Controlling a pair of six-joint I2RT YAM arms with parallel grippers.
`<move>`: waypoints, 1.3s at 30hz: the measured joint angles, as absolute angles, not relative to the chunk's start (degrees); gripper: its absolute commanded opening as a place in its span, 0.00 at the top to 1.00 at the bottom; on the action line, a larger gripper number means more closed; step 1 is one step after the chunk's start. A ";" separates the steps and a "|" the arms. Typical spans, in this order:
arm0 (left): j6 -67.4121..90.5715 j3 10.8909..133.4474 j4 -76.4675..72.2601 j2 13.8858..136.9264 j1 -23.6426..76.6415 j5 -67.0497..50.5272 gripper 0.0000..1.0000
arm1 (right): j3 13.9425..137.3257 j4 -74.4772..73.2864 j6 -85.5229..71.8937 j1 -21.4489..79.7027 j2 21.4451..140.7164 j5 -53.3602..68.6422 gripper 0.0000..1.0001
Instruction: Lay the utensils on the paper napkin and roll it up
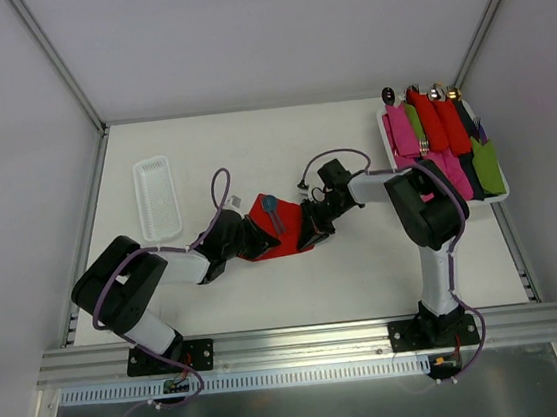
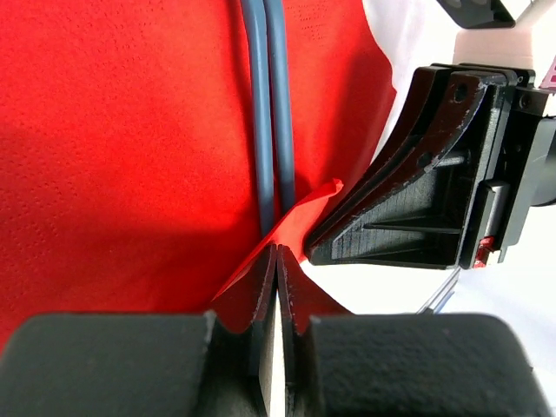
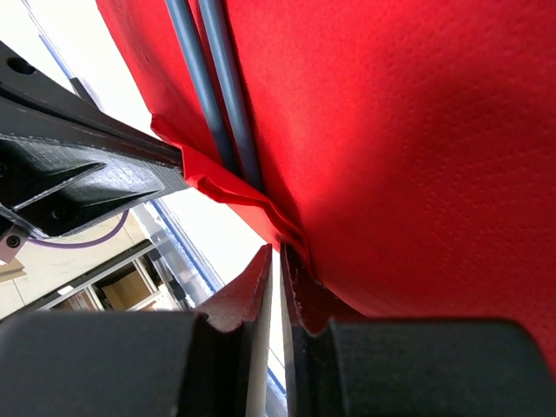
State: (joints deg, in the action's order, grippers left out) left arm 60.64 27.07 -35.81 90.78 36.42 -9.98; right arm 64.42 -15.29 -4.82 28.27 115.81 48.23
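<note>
The napkin's folded edge has my right gripper at it, close to the utensils' handles, so that gripper should take the napkin's outer corner [image 1: 310, 246] while my left gripper holds the napkin's fold.
The bright-red paper napkin [image 1: 284, 240] lies at the table's middle with two blue-grey utensils [image 1: 272, 211] on it, handles side by side. In the left wrist view the handles [image 2: 271, 104] run up the napkin [image 2: 113, 148], whose near edge is folded up over them. My left gripper [image 2: 276, 252] is shut, its tips pinching that lifted edge. My right gripper [image 3: 276, 252] is shut to a thin slit, and the napkin's folded edge [image 3: 234, 187] touches its tip; I see no paper between the fingers. The two grippers [image 1: 254, 237] [image 1: 311, 227] face each other across the napkin.
An empty white tray [image 1: 156, 195] lies at the back left. A white tray [image 1: 390, 145] at the back right holds several rolled pink, red and green bundles with utensils. My right gripper's black body [image 2: 417, 200] is close beside my left fingers.
</note>
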 measured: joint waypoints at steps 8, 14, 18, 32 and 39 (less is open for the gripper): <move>63.13 26.30 -35.20 90.78 36.42 -6.70 1.00 | 64.71 -15.75 -3.97 28.27 115.92 48.31 0.88; 64.05 26.20 -33.50 90.85 36.42 -5.41 1.00 | 64.73 -15.75 -3.64 28.27 115.92 48.56 0.85; 64.97 26.30 -33.50 91.33 36.42 -5.45 1.00 | 65.28 -16.56 -3.09 28.27 115.87 48.88 0.79; 66.54 27.64 -32.25 92.25 36.42 -5.45 1.00 | 67.46 -20.08 -0.73 24.73 106.21 39.81 0.32; 66.65 27.88 -31.83 92.27 36.42 -5.43 1.00 | 68.42 -21.17 0.54 20.78 106.94 32.93 0.19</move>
